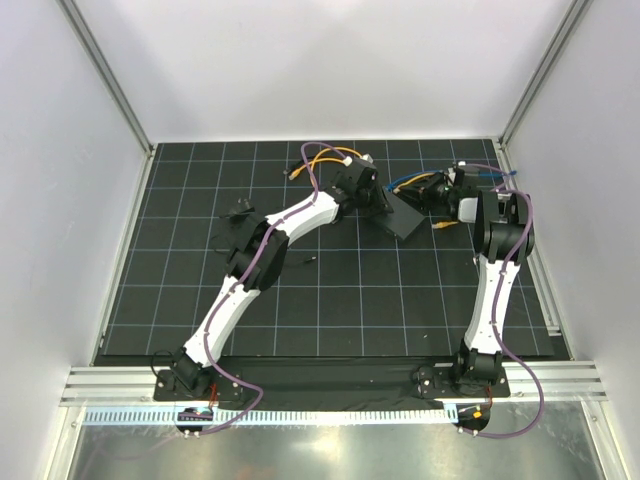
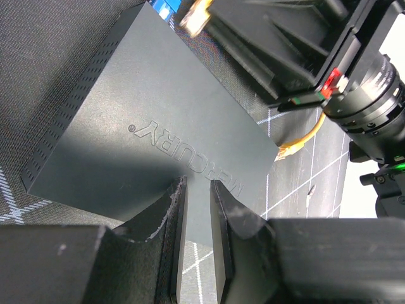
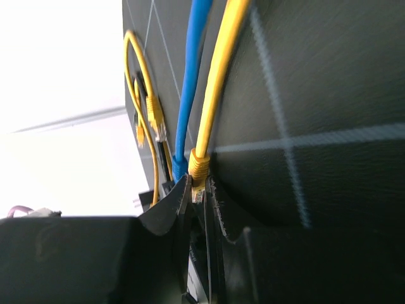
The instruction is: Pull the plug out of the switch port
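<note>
Next, my right gripper lets go of the yellow plug on the yellow cable end [image 1: 289, 179] beside the black cable end, close to the back wall.
The switch, a flat matte-black box [image 2: 145, 126], lies tilted on the black grid mat [image 1: 330, 290] at the back right. Its near edge sits between the fingers of my left gripper [image 2: 197, 183], which is shut on it. My right gripper [image 3: 198, 183] is shut on the yellow plug [image 3: 199, 170], next to a blue plug [image 3: 179, 168]. From the left wrist, that yellow plug [image 2: 196, 14] shows at the box's far edge. The switch port itself is hidden, so I cannot tell whether the plug is seated. From above, both grippers meet at the box [image 1: 405, 215].
A loose yellow plug [image 2: 291, 149] lies on the mat by the box's corner. Yellow cables [image 1: 322, 160] and a blue cable [image 1: 402, 183] trail behind the box. A small black lump with thin wire [image 1: 237, 212] sits at the left. White walls close the back and sides.
</note>
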You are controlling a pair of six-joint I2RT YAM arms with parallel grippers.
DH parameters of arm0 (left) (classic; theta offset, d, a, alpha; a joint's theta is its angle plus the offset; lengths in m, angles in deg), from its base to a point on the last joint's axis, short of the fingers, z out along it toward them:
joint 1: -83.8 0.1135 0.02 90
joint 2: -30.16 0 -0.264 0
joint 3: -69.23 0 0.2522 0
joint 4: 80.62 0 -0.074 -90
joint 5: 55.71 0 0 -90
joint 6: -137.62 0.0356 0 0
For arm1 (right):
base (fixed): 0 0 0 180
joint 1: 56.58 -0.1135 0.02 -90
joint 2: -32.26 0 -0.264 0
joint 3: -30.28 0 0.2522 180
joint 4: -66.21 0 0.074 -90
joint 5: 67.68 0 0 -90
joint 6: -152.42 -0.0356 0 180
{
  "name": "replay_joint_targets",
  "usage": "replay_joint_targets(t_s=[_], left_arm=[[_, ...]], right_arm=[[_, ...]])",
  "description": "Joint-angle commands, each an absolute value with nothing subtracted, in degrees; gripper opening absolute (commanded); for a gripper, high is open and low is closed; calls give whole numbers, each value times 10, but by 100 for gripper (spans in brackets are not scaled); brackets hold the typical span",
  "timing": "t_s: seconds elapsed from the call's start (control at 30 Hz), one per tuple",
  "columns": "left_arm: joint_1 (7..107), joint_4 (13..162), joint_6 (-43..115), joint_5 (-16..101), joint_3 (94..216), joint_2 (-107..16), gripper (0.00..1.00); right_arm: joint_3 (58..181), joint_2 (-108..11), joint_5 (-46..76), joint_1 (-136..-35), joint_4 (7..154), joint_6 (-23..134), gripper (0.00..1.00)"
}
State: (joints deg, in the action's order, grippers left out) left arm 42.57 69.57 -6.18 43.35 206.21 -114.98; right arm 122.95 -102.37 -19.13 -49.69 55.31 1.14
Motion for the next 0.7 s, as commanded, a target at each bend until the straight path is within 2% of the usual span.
replay_joint_targets(t_s=[0.0, 0.2, 0.37, 0.67], left_arm=[[426, 650, -51, 426, 2072, -1166, 26], [426, 650, -52, 435, 2082, -1170, 25], [426, 649, -39, 438, 2083, -1154, 25], [411, 622, 15, 413, 2050, -1058, 28]], right_arm=[[1227, -1006, -120, -490, 579, 37, 1], [1218, -995, -151, -488, 573, 49, 1], [1153, -945, -176, -476, 490, 22, 1], [1094, -847, -202, -474, 422, 0, 1]])
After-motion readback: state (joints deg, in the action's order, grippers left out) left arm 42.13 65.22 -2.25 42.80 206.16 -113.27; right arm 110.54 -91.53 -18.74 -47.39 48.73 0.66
